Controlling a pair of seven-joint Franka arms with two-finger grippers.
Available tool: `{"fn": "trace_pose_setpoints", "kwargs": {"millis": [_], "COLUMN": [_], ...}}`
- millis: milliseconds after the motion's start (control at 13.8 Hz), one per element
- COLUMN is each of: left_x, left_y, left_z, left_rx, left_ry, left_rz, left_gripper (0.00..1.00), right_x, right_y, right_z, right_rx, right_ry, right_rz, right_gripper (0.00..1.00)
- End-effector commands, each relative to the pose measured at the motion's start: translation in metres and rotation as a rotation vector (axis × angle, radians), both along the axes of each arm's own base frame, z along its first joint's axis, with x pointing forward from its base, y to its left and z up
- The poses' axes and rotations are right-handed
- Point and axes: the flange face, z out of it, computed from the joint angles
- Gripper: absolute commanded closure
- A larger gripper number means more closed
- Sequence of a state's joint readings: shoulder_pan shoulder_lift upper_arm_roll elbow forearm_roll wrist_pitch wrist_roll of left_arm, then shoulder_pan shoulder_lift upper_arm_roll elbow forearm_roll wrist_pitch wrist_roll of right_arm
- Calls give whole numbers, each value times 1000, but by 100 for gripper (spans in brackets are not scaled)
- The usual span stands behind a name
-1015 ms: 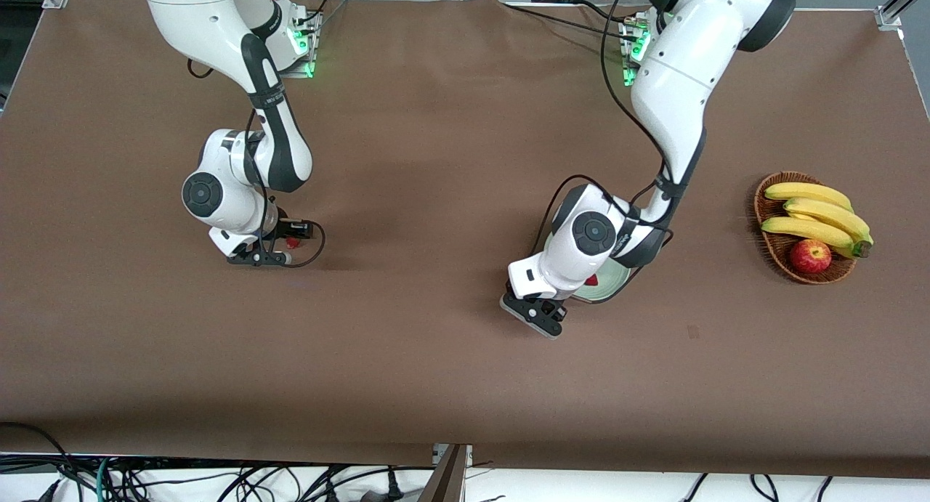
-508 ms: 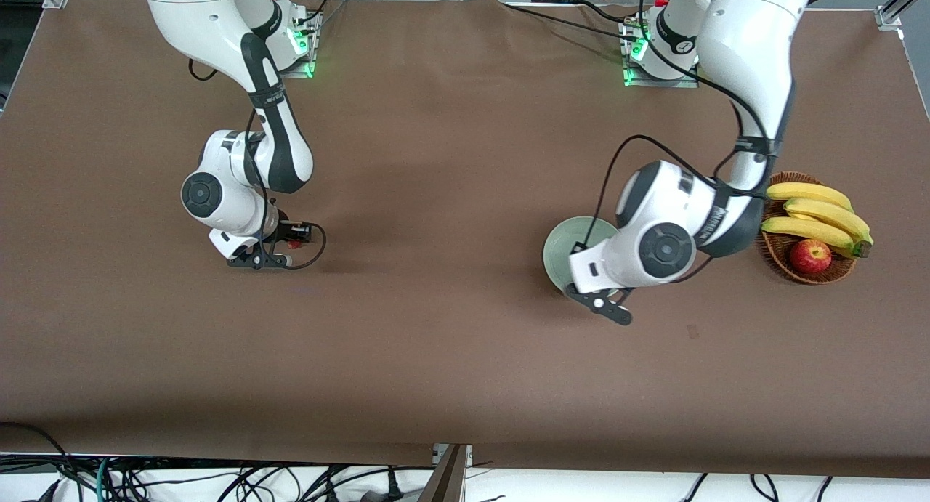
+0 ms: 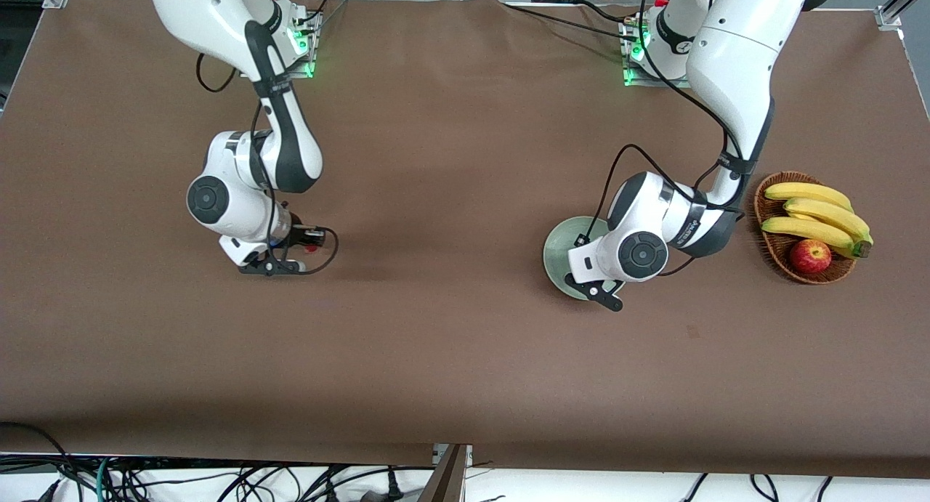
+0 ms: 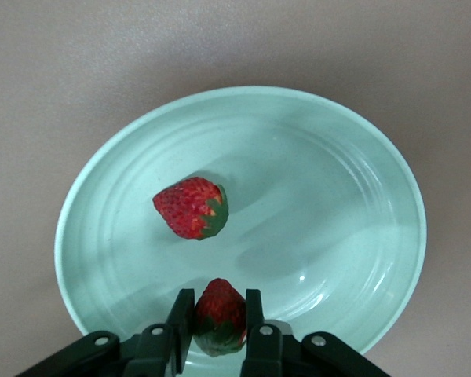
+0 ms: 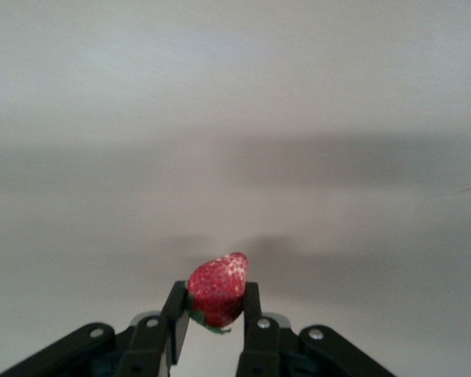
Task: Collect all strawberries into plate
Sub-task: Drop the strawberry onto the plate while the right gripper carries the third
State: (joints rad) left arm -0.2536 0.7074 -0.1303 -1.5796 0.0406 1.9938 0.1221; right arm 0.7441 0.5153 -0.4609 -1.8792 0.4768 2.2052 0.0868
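Note:
Next, my right gripper sets the strawberry free on the bare brown table [image 3: 499, 256], at a spot that is a little short of the mint-green plate.
The pale mint-green plate [image 3: 561, 246] lies on the brown table, partly under my left hand. In the left wrist view the plate [image 4: 337, 196] holds one strawberry [image 4: 190, 208] lying on its side. My left gripper [image 4: 218, 302] is shut on a second strawberry [image 4: 220, 318] just above the plate's inside; in the front view the left gripper [image 3: 599, 282] hangs over the plate's rim. My right gripper [image 5: 214, 289] is shut on a third strawberry [image 5: 218, 284] held low over bare table. In the front view the right gripper [image 3: 272, 260] is toward the right arm's end of the table.
A brown woven basket [image 3: 767, 197] with bananas [image 3: 817, 211] and a red apple [image 3: 810, 256] stands at the left arm's end, close beside the left arm's elbow. Black cables loop round both wrists.
The left hand swung from the plate's edge toward the basket, then settled over the plate. The right gripper shifted slightly toward the left arm's end with its strawberry.

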Motion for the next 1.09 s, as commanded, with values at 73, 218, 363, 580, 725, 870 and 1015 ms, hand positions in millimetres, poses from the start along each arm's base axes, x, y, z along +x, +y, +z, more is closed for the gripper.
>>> {"fn": "trace_pose_setpoints", "kwargs": {"millis": [73,218,363,580,725,870,1015], "left_x": [0,5,7,8,9,12,12], "left_y": [-1,5,12,14,12,12,12], "left_z": [22,41,53,53,55,59,60], "left_rx": [22,21,20,19,16,11,11], "left_ry": [-41,-55,-60,-59,-63,-71,-73], "left_rz": [5,13,20,20,21,20,20], "left_gripper": [0,0,0,0,0,0,0], "right_x": [12,3,-6,-39,-53,-46,-19], "right_y": [137,223,275,329,347,343,304], "right_z": [47,34,17,-36,-49,-27,19], "right_rx": [34,76,143,230,276,273,187], "right_ry": [-9,5,-34,-111,-162,-149,-76], "right_rz": [-149,-246,-369,-476,-527,-522,-508], "right_gripper": [100,100,100,93,66,0,0]}}
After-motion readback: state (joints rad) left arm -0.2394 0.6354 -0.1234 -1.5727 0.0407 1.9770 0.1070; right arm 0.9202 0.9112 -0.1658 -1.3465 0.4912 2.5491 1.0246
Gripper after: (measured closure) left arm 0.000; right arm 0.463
